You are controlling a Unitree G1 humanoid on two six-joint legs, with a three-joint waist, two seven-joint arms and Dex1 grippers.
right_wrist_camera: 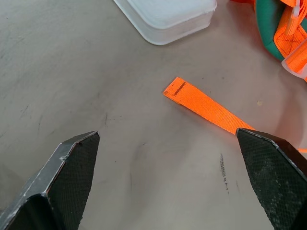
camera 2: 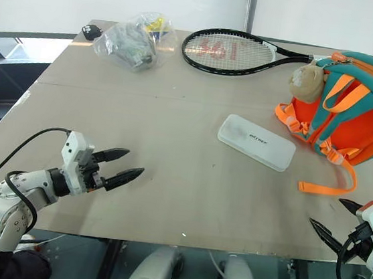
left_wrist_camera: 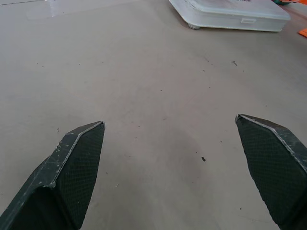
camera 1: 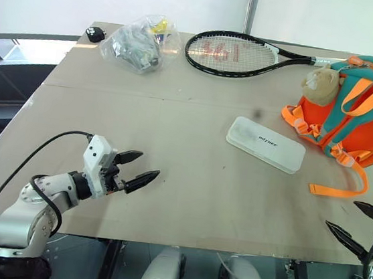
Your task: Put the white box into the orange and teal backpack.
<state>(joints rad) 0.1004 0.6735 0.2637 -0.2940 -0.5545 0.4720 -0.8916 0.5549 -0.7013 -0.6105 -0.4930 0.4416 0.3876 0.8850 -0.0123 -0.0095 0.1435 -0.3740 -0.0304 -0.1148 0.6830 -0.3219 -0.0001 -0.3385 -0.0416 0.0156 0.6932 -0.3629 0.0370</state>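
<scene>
My right gripper is going to close its fingers beside the white box's end (camera 1: 311, 170) (right_wrist_camera: 204, 57) nearest the backpack's loose orange strap, ready to push against the box.
The white box (camera 1: 265, 144) lies flat on the brown table (camera 1: 176, 111), right of centre, with small dark lettering on its lid. Just to its right stands the orange and teal backpack (camera 1: 361, 112), a tan plush toy (camera 1: 321, 84) on its front and a loose orange strap (camera 1: 339, 189) trailing toward me. My left gripper (camera 1: 139, 167) hovers open over the front left of the table, well short of the box (left_wrist_camera: 230, 12). My right gripper (camera 1: 353, 222) is open at the front right edge, near the strap's end (right_wrist_camera: 201, 103) and the box's corner (right_wrist_camera: 168, 17).
A black tennis racket (camera 1: 233, 52) lies along the far edge. A clear plastic bag of items (camera 1: 140, 43) and a small black object (camera 1: 95, 33) sit at the far left. The table's front edge runs just under both grippers.
</scene>
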